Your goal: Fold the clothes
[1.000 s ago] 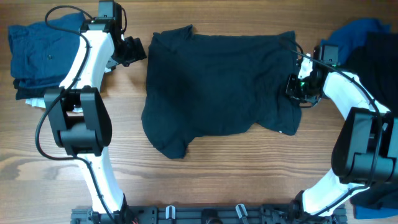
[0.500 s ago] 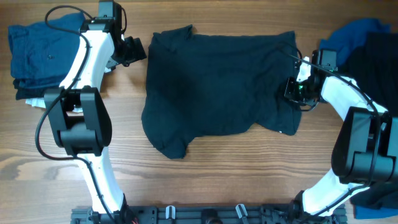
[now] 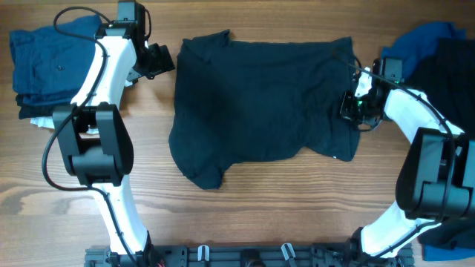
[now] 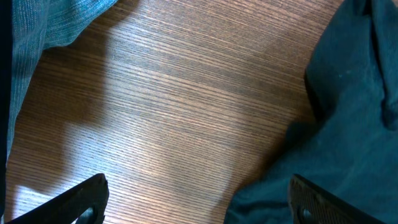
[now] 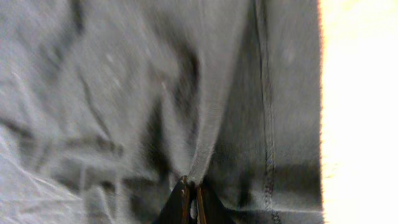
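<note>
The robot's left gripper needs to close on the navy shirt's edge (image 3: 175,121) (image 4: 291,144) that faces the pile of blue clothes, slightly beyond the near corner of the shirt.
The near-black navy shirt (image 3: 260,104) lies spread flat mid-table, one of the clothes. My right gripper (image 3: 355,106) sits on its right edge, and in the right wrist view the gripper (image 5: 191,194) is shut, pinching a raised fold of the shirt (image 5: 124,93) beside a stitched seam. By the shirt's upper left corner my left gripper (image 3: 159,59) is open. In its wrist view the fingertips (image 4: 84,198) stand wide apart over bare wood, with the shirt's edge (image 4: 348,112) under the right one. It holds nothing.
A pile of blue clothes (image 3: 44,59) lies at the far left, its edge showing as blue cloth (image 4: 56,25). More blue and dark clothes (image 3: 438,52) are heaped at the far right. A black frame rail (image 3: 245,256) runs along the table's front edge.
The right gripper's jaws have closed onto a fold at the shirt's right edge, shifting slightly. The left arm and the shirt's outline have not moved.
</note>
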Robot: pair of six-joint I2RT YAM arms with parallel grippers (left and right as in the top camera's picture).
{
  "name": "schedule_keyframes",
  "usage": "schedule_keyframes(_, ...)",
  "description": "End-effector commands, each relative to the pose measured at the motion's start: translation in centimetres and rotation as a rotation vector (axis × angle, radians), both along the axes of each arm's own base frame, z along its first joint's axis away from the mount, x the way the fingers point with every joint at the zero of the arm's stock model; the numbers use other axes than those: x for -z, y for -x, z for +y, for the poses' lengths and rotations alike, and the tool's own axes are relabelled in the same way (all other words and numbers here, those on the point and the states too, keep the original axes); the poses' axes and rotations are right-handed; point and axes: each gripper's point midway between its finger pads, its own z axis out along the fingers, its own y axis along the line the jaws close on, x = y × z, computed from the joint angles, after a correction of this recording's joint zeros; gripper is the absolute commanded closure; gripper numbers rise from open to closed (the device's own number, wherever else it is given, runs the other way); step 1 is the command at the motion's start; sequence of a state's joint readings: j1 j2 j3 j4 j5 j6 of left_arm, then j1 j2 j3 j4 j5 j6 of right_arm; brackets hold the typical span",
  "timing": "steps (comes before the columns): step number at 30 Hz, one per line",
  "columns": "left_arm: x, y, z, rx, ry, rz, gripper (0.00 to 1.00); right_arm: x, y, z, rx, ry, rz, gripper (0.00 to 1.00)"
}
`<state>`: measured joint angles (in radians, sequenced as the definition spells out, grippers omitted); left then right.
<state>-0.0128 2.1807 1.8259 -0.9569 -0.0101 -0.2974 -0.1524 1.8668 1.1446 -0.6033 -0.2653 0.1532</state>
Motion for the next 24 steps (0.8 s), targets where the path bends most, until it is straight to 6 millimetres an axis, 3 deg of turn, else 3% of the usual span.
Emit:
schedule_keyframes(1,1.0,0.3,0.6,-0.005,-0.015,0.022,0.08,-4.4,-1.7,-2.0,0.045,0.062,-0.112,0.96)
schedule_keyframes(8,1.0,0.3,0.6,-0.006,-0.019,0.022,0.08,-4.1,0.3,-6.5,0.166,0.234,-0.031,0.96)
schedule_keyframes(15,1.0,0.3,0.6,-0.006,-0.019,0.022,0.08,-3.8,-0.9,-7.2,0.179,0.263,-0.068,0.94)
schedule_keyframes(16,1.0,0.3,0.6,-0.006,-0.019,0.022,0.08,-4.0,-1.3,-7.3,0.181,0.267,-0.089,0.63)
schedule_keyframes(18,0.8,0.2,0.7,-0.007,-0.018,0.016,0.08,-4.6,-2.1,-7.8,0.192,0.289,-0.121,0.3)
schedule_keyframes(19,0.5,0.2,0.8,-0.01,-0.014,0.014,0.07,-5.0,-2.1,-7.9,0.196,0.298,-0.122,0.01)
schedule_keyframes(24,-6.4,1.7,1.3,-0.04,0.13,-0.073,0.03,-9.7,-0.5,-7.0,0.269,0.234,-0.101,0.0)
